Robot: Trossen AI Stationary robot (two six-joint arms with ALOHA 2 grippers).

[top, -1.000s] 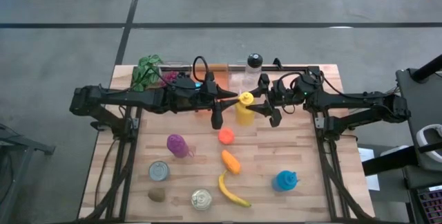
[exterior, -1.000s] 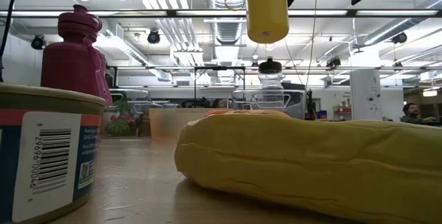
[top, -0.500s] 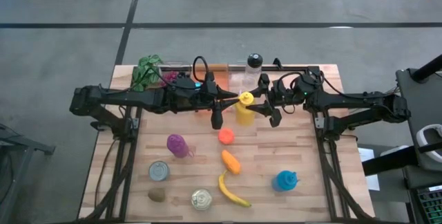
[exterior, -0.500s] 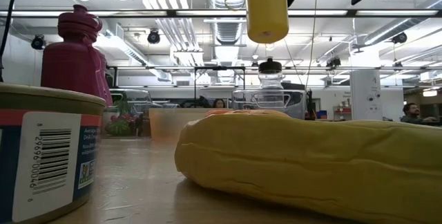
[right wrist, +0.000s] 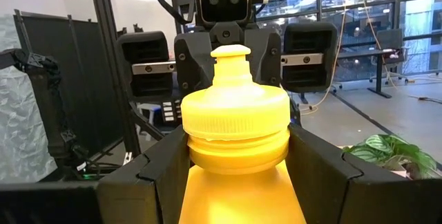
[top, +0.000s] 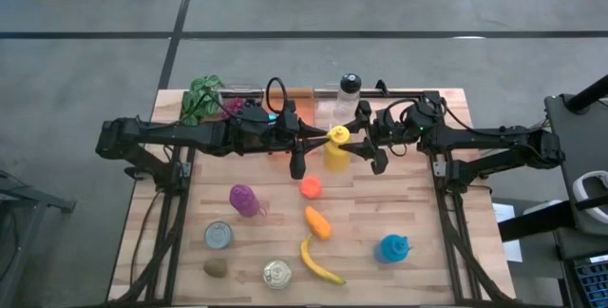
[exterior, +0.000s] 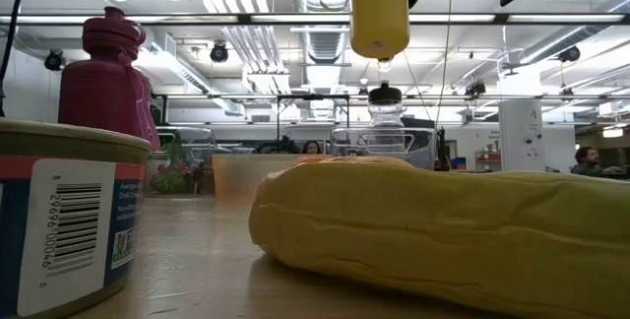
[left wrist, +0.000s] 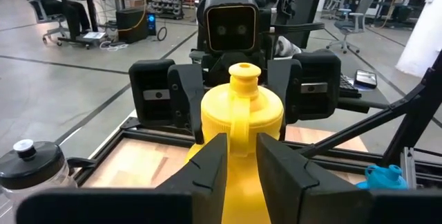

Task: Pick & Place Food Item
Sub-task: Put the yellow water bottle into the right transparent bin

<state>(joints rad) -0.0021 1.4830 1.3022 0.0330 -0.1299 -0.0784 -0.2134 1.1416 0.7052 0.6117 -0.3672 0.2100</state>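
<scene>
The yellow strap below the bottle's cap is all my left gripper has in its fingers, so it should open and move up to take the cap's spout (left wrist: pixel 244 77).
A yellow squeeze bottle (top: pixel 335 151) with a yellow cap hangs upright above the middle of the table. Its base (exterior: pixel 379 14) is well clear of the wood. My left gripper (top: pixel 321 141) reaches in from the table's left and is shut on the bottle's strap. From the right, my right gripper (top: pixel 350 144) is shut on the bottle below its cap. The two grippers face each other across the bottle. In the left wrist view the right gripper's dark body stands behind the bottle (left wrist: pixel 242 106). My left gripper pinches the yellow strap (left wrist: pixel 239 124) that runs down from the cap, between its two fingers (left wrist: pixel 210 162). The fingers lie level and come from the table's left. My right gripper holds the bottle's neck just under the cap (right wrist: pixel 238 156) between its two fingers (right wrist: pixel 162 162), one on each side. The fingers lie level and come from the table's right. The bottle stands upright, lifted clear of the table.
Below and nearer lie an orange ball (top: pixel 311 187), a carrot (top: pixel 317 222), a banana (top: pixel 318 262), a purple bottle (top: pixel 245 200), two cans (top: pixel 218 235) (top: pixel 276 274) and a blue bottle (top: pixel 391 248). Leafy greens (top: pixel 201 99) and a clear bottle (top: pixel 349 94) stand at the far edge.
</scene>
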